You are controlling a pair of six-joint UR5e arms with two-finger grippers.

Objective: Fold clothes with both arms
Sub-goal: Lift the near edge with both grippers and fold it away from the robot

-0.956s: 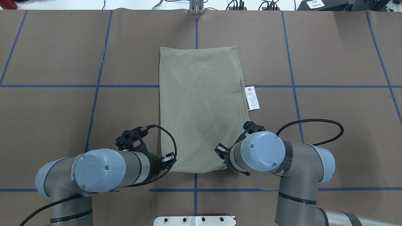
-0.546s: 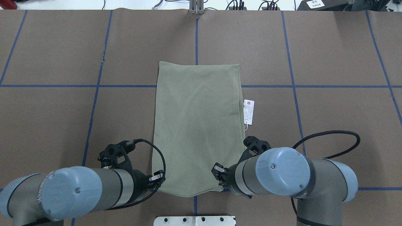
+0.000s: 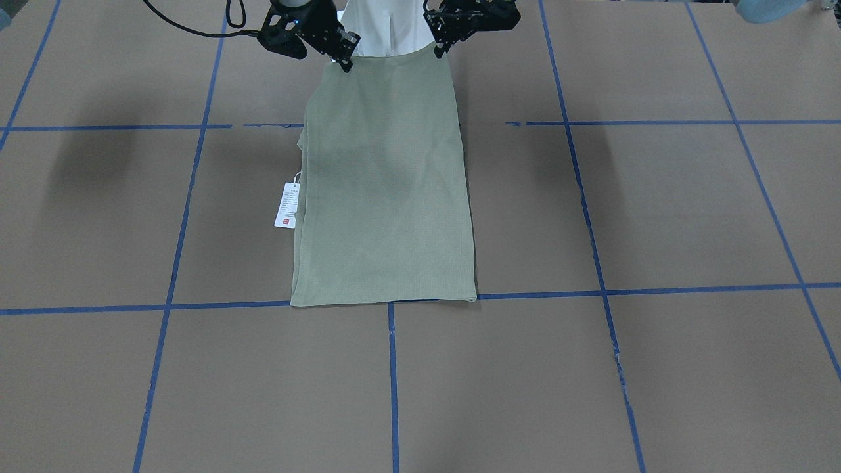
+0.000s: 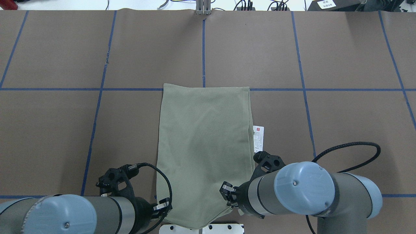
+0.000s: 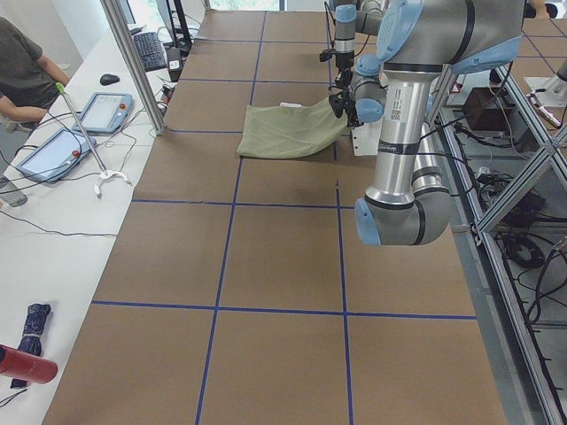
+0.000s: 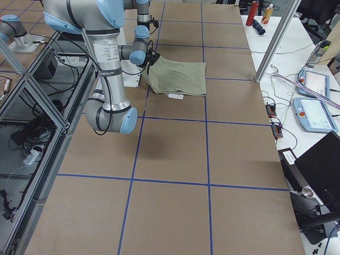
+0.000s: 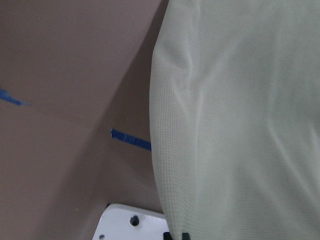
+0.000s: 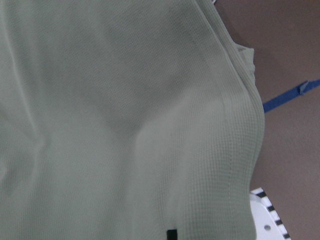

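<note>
My left gripper will let go of the shirt's lifted corner on its far corner (image 3: 471,286) by the blue tape, away from the tag.
The clothes are one pale sage-green shirt (image 4: 203,146), folded into a long rectangle on the brown table. Its far edge lies along a blue tape line. A white hang tag (image 4: 258,139) sticks out at its right side. My left gripper (image 4: 164,206) is shut on the near left corner, and my right gripper (image 4: 227,195) is shut on the near right corner. Both corners are lifted, so the near end sags between them over the pedestal. From the front, the shirt (image 3: 384,197) hangs from the left gripper (image 3: 439,47) and right gripper (image 3: 345,60). Green knit (image 7: 240,100) (image 8: 125,125) fills about half of the left wrist view and most of the right.
The white pedestal plate (image 4: 227,226) sits at the table's near edge under the shirt's hem. Blue tape lines (image 4: 97,89) grid the brown table. A person (image 5: 22,71) sits beyond the far edge with tablets (image 5: 106,111) and a metal pole (image 5: 133,62).
Both arms have drawn back toward the robot's base, dragging the shirt with them. Its far edge slid from beyond the blue cross line to lie on it, and the tag came along.
</note>
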